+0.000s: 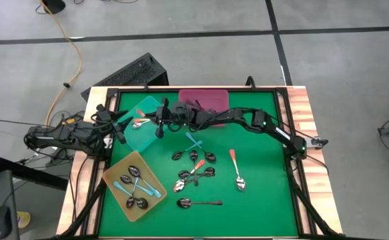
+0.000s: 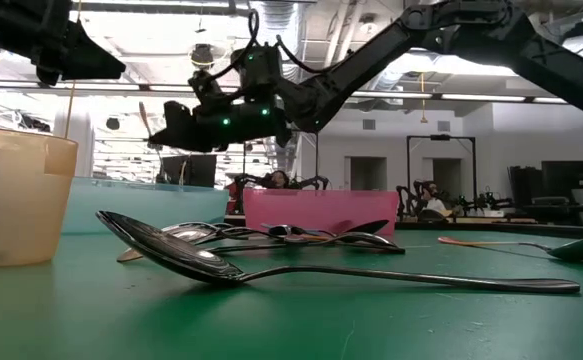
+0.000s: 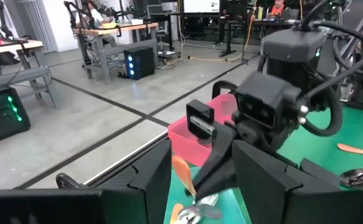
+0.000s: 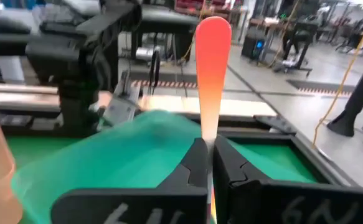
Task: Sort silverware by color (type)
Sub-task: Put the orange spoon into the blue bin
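Observation:
Another orange-handled spoon is in the teal tray (image 1: 152, 119). I will use my right gripper to set the orange-handled spoon, now held over the teal tray, down just beyond that other one.
My right gripper (image 1: 159, 125) reaches across from the table's right and hovers over the teal tray (image 1: 143, 130), shut on an orange-handled spoon (image 4: 211, 68). Another orange-handled spoon (image 1: 139, 123) lies in that tray. The yellow tray (image 1: 155, 175) at the near left holds several blue-handled and dark spoons. More spoons lie loose on the green mat: a cluster (image 1: 195, 165), an orange one (image 1: 236, 168) and a dark one (image 1: 198, 202). My left gripper (image 1: 122, 123) waits at the teal tray's left edge, its fingers a little apart and with nothing between them. My right gripper pinches the spoon's orange handle (image 4: 208, 142) between its two fingertips. It comes in about level from the table's right. The handle's rounded free end (image 4: 213, 28) sticks out past the fingertips. The bowl end is hidden behind the fingers. The spoon is lifted clear above the teal tray.
A pink tray (image 1: 204, 100) stands at the far middle of the mat, right behind my right arm. The mat has a raised black frame (image 1: 284, 127) around it. Open mat lies at the right and near right.

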